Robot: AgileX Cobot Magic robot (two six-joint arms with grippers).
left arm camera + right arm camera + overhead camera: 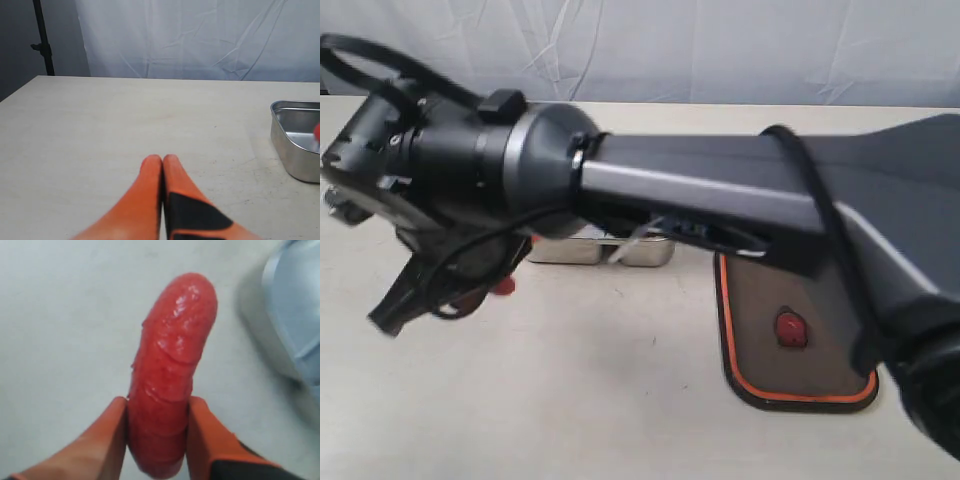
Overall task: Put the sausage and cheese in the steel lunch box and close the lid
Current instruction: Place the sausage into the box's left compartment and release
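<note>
Next, my right gripper lets go of the sausage in the steel lunch box compartment [545, 223] farthest from the dark lid.
My right gripper [157, 410] is shut on the red ribbed sausage [170, 375], which sticks out past the orange fingers above the pale table. The steel lunch box [295, 315] lies close beside it. In the exterior view the right arm reaches across to the left and hides most of the lunch box [640, 252]; a small red bit [505, 286] shows under the wrist. The dark lid [790, 340], with its orange rim and round valve, lies flat at the right. My left gripper [162, 161] is shut on nothing, low over the table, left of the lunch box [295, 150]. The cheese is hidden.
A white cloth backdrop [200, 40] hangs behind the table, and a black stand [42, 40] rises at its far corner. The right arm's grey link [720, 195] spans the middle of the exterior view.
</note>
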